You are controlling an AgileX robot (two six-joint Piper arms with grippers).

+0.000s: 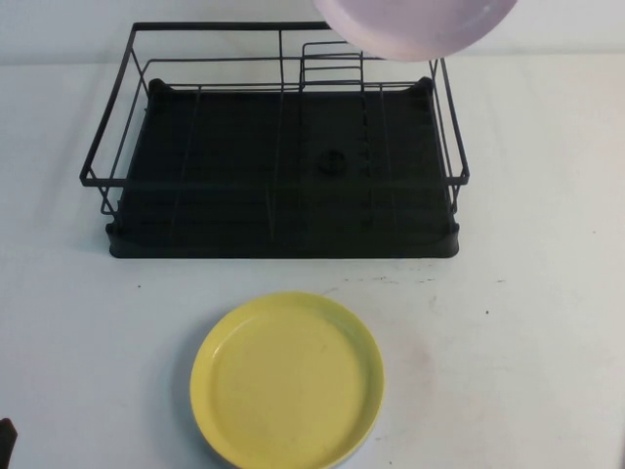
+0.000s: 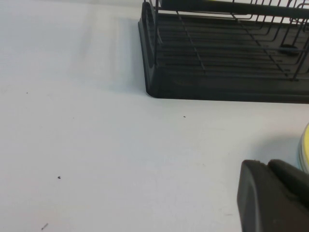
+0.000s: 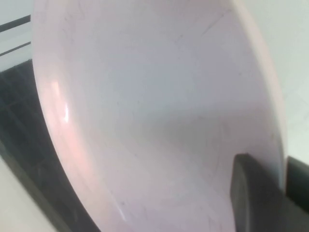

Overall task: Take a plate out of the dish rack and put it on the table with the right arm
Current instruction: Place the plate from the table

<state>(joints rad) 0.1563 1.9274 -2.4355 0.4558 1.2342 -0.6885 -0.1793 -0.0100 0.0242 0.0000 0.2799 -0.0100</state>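
The robot's right gripper should set the pale pink-lilac plate, now in the air above the dish rack, down on top of the yellow plate (image 1: pixel 283 382).
The pale pink-lilac plate (image 1: pixel 415 24) hangs in the air above the back right corner of the black wire dish rack (image 1: pixel 273 242), partly cut off by the high view's top edge. In the right wrist view the plate (image 3: pixel 159 111) fills the picture, tilted, with the rack's black base below it. My right gripper (image 3: pixel 284 168) is shut on the plate's rim, one finger on each face; it is out of the high view. My left gripper (image 2: pixel 268 166) is shut and empty, low over the white table (image 1: pixel 527 322) at the front left.
A yellow plate (image 1: pixel 288 379) lies flat on the table in front of the rack; its edge shows in the left wrist view (image 2: pixel 305 147). The rack (image 2: pixel 217 89) holds no other dishes. Bare table lies to the right of the rack and of the yellow plate.
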